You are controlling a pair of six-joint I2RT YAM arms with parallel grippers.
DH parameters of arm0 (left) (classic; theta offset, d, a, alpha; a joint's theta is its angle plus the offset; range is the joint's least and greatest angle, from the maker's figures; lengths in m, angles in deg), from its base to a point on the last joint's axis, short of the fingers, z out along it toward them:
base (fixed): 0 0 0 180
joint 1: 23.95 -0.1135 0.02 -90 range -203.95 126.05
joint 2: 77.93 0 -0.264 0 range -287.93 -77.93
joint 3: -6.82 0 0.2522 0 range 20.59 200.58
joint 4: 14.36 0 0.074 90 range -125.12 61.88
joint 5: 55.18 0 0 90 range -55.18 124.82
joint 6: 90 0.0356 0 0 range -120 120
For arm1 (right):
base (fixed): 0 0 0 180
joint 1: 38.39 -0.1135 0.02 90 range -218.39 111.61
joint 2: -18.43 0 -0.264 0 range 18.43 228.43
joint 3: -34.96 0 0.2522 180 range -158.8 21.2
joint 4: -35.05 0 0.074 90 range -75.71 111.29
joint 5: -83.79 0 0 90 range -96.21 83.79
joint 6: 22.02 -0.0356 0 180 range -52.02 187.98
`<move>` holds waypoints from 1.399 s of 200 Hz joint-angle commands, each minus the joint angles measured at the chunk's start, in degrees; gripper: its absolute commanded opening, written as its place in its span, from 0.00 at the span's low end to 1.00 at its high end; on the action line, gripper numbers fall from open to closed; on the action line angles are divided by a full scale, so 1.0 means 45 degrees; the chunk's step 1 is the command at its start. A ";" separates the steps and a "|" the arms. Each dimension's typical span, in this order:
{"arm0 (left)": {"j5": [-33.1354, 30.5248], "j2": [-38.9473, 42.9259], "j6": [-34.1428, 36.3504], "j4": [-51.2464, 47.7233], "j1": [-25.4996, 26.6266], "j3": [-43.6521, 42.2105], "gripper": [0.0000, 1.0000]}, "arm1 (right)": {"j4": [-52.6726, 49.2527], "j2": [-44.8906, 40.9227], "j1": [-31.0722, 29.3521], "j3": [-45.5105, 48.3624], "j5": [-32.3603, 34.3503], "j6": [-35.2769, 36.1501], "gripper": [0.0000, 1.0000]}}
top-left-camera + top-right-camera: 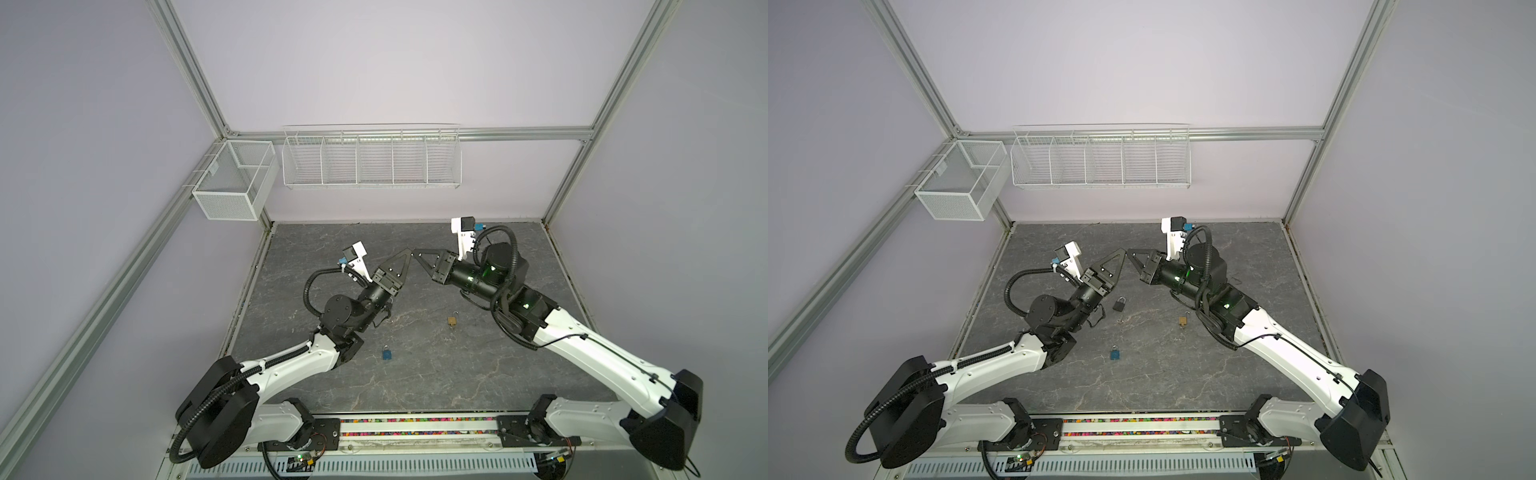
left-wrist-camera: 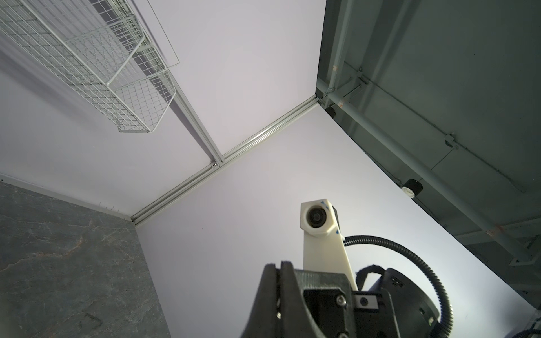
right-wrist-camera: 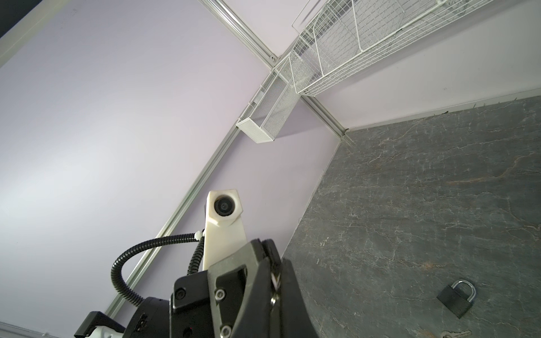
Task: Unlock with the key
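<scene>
I have both grippers meeting at a slant around the key, so once my left gripper swings level, I next open my right gripper and take the key straight [image 3: 275,281].
A brass padlock [image 1: 452,320] [image 1: 1183,319] lies right of the table's middle with its shackle swung open. A black padlock [image 1: 1119,304] [image 3: 456,299] lies shut by the left arm, and a small key [image 3: 457,333] [image 1: 1121,321] lies flat on the table beside it. Nearer the front is a blue padlock [image 1: 387,353] [image 1: 1115,353]. Both grippers hang above the back of the table, tips almost touching. My left gripper [image 1: 409,254] [image 1: 1124,251] [image 2: 279,264] is shut. My right gripper [image 1: 416,252] [image 1: 1129,250] [image 3: 275,264] is shut too. Neither holds a lock.
The grey stone-patterned table [image 1: 457,374] is walled on three sides. A long white wire rack [image 1: 372,158] hangs on the back wall. A white mesh basket [image 1: 232,183] hangs in the back left corner. The arm bases stand along the front rail [image 1: 415,428].
</scene>
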 commanded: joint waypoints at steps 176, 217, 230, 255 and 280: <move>0.6485 0.1041 0.7363 -1.5533 -0.1470 0.6546 0.00 | -0.0004 -0.0621 0.3251 0.0712 -0.8368 0.2624 0.67; 0.6685 0.1044 0.7274 -1.5169 -0.1488 0.6547 0.00 | 0.0195 -0.0252 0.3288 0.0855 -0.8876 0.2582 0.56; 0.6722 0.1040 0.7259 -1.5152 -0.1490 0.6593 0.00 | 0.0185 -0.0208 0.3288 0.0933 -0.8949 0.2598 0.52; 0.6653 0.1097 0.7166 -1.5034 -0.1490 0.6508 0.00 | 0.0076 -0.0230 0.3326 0.1108 -0.8996 0.2680 0.48; 0.6639 0.1146 0.7147 -1.4939 -0.1509 0.6457 0.00 | 0.0108 -0.0226 0.3354 0.1212 -0.9119 0.2653 0.44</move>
